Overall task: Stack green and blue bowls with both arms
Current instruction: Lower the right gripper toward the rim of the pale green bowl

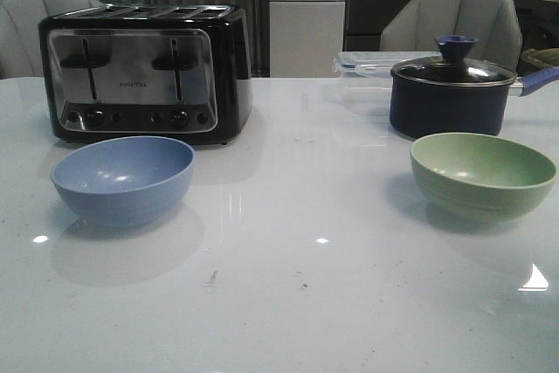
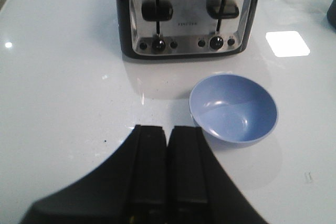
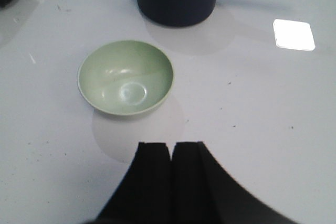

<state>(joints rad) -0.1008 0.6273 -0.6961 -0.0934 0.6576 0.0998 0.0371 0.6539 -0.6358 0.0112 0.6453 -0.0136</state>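
My right gripper is to close next on the rim of the green bowl (image 1: 553, 169) (image 3: 172, 76), at the side farthest from the blue bowl.
The blue bowl (image 1: 123, 178) stands upright and empty on the left of the white table, in front of the toaster. The green bowl (image 1: 483, 174) stands upright and empty on the right, in front of the saucepan. Neither arm shows in the front view. In the left wrist view my left gripper (image 2: 168, 129) is shut and empty, above the table a little short of the blue bowl (image 2: 234, 108). In the right wrist view my right gripper (image 3: 171, 146) is shut and empty, above the table short of the green bowl (image 3: 126, 77).
A black and chrome toaster (image 1: 144, 70) stands at the back left. A dark navy saucepan (image 1: 450, 91) with a glass lid and blue handle stands at the back right, with a clear plastic box (image 1: 365, 78) beside it. Chairs stand behind the table.
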